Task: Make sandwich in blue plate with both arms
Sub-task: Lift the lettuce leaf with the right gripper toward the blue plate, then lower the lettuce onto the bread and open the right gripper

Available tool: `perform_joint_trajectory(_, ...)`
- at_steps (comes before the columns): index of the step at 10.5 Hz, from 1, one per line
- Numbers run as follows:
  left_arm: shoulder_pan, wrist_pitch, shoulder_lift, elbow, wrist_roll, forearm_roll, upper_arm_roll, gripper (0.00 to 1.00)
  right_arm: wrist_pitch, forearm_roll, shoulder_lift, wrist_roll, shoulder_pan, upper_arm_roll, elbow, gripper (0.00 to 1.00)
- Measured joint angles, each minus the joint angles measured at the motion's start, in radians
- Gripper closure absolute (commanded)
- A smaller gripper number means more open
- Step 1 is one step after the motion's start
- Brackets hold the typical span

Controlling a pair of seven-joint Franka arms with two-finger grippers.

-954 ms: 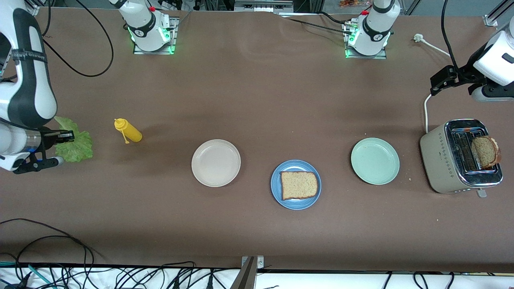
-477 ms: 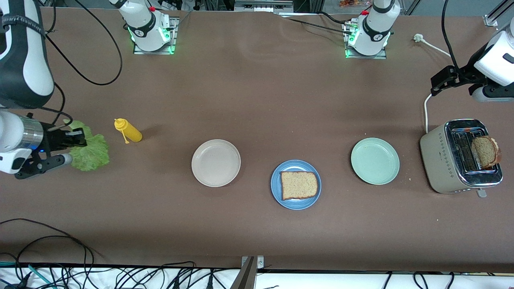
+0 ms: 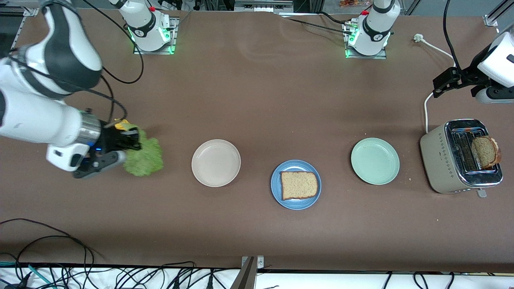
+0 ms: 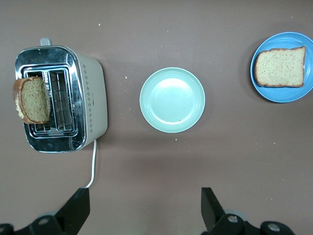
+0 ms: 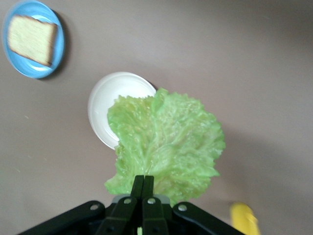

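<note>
The robot's right gripper should release the lettuce leaf, now held beside the cream-white plate, on top of the tan bread slice on the blue plate (image 3: 296,184) (image 5: 33,40).
The blue plate (image 3: 296,184) lies near the table's middle with one tan bread slice (image 3: 299,185) flat on it; both also show in the left wrist view, plate (image 4: 282,93) and slice (image 4: 280,67), and in the right wrist view, plate (image 5: 32,68) and slice (image 5: 31,33). A second bread slice (image 3: 485,151) stands in the toaster (image 3: 457,158). My right gripper (image 3: 132,143) is shut on a ruffled green lettuce leaf (image 3: 144,157), held in the air over the table beside the cream-white plate (image 3: 216,162). My left gripper (image 3: 441,82) waits open above the table by the toaster.
A pale green plate (image 3: 375,161) lies between the blue plate and the toaster. A yellow mustard bottle (image 3: 120,125) is mostly hidden by the right gripper. The toaster's white cord (image 3: 426,110) runs across the table toward the left arm's base.
The right arm has carried the lettuce leaf from the table's end toward the cream-white plate, passing the mustard bottle. The left arm has hardly moved.
</note>
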Motion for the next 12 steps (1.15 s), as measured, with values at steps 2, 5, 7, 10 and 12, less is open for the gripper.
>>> perform_joint_trajectory(2, 0.002, 0.000, 0.003, 0.002, 0.000, 0.000, 0.001, 0.00, 0.172, 0.022, 0.049, 0.088, 0.109, 0.005, 0.000, 1.00)
perform_joint_trajectory(5, 0.005, 0.000, 0.006, 0.003, 0.000, 0.000, 0.003, 0.00, 0.518, 0.022, 0.158, 0.176, 0.286, 0.004, -0.002, 1.00)
perform_joint_trajectory(7, 0.020, 0.000, 0.010, 0.004, 0.000, 0.001, 0.010, 0.00, 0.753, -0.007, 0.262, 0.181, 0.373, 0.000, -0.005, 1.00)
perform_joint_trajectory(10, 0.026, 0.000, 0.016, 0.004, 0.000, 0.001, 0.010, 0.00, 1.075, -0.041, 0.411, 0.178, 0.500, -0.056, 0.009, 1.00)
perform_joint_trajectory(12, 0.026, 0.000, 0.017, 0.005, 0.000, 0.001, 0.009, 0.00, 1.116, -0.043, 0.475, 0.177, 0.595, -0.133, 0.081, 1.00)
